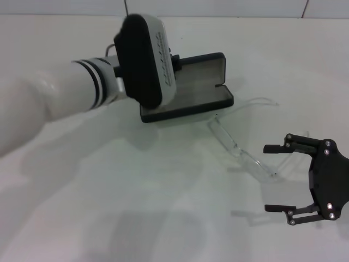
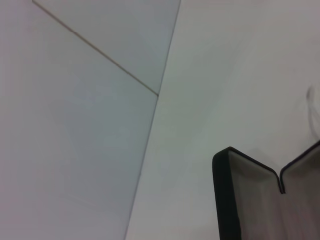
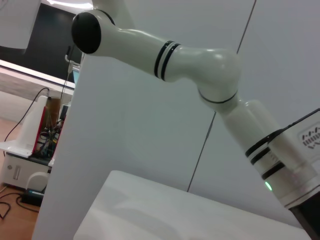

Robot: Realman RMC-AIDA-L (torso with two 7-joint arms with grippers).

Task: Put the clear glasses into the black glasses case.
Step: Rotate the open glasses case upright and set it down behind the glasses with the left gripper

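Next, my right gripper should go to the bridge (image 1: 238,149) between the lenses of the clear glasses and close there.
The black glasses case (image 1: 204,82) is held open in my left gripper above the far middle of the white table, grey lining up; its lining and rim also fill a corner of the left wrist view (image 2: 250,200). My left arm's wrist (image 1: 144,60) hangs over the case's left end and hides the gripper beneath it. The clear glasses (image 1: 235,144) rest on the table just in front and to the right of the case, one thin arm curving toward the back. My right gripper (image 1: 266,178) stands open near the table's right edge, just right of the glasses and apart from them, nothing between its fingers.
The white table (image 1: 136,191) stretches toward me in front of the case. A pale wall (image 2: 75,125) stands behind it. The right wrist view shows my left arm (image 3: 200,65), the wall and a table corner (image 3: 150,205).
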